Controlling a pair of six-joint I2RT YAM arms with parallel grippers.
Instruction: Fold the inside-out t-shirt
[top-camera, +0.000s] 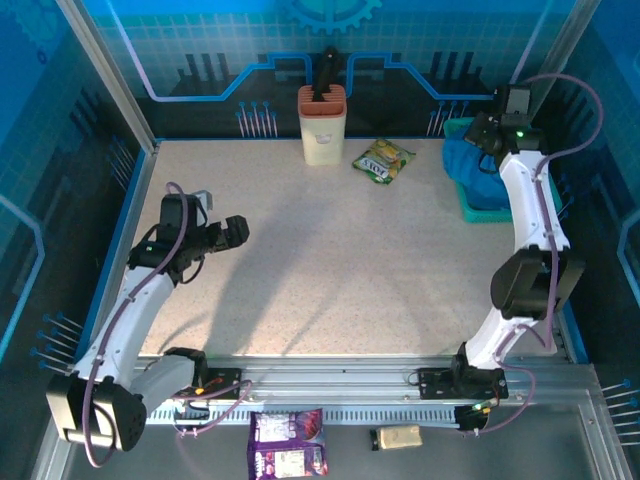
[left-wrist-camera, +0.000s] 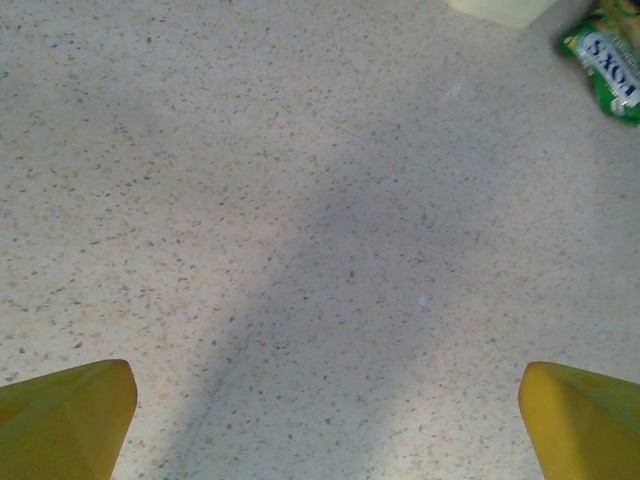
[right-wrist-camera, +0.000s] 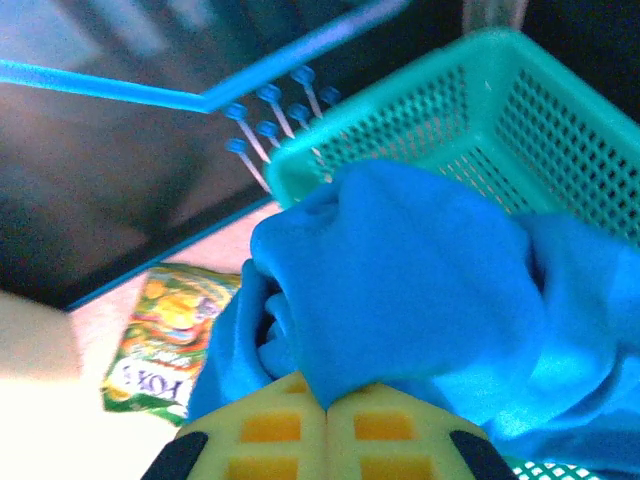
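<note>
Next, I let go of the t-shirt with my right gripper on the open middle of the speckled tabletop (top-camera: 356, 242), in front of the green snack packet.
The inside-out t-shirt (top-camera: 468, 172) is a bunched blue cloth lying in a teal mesh basket (top-camera: 487, 213) at the far right of the table. My right gripper (top-camera: 480, 136) is raised above the basket. In the right wrist view its yellow fingers (right-wrist-camera: 270, 430) are pressed together, and my right gripper (right-wrist-camera: 327, 405) is shut on a fold of the t-shirt (right-wrist-camera: 420, 270), which bulges over the basket rim (right-wrist-camera: 480, 110). My left gripper (top-camera: 240, 230) hovers over the bare left side of the table. In the left wrist view my left gripper (left-wrist-camera: 325, 400) stands wide open with nothing between its fingers.
A green snack packet (top-camera: 384, 160) lies at the back middle, just left of the basket, seen too as the snack packet (left-wrist-camera: 607, 60) and the snack packet (right-wrist-camera: 165, 340). A cream holder (top-camera: 322, 125) with a dark tool stands left of it. The speckled tabletop (top-camera: 330, 270) spreads between the arms.
</note>
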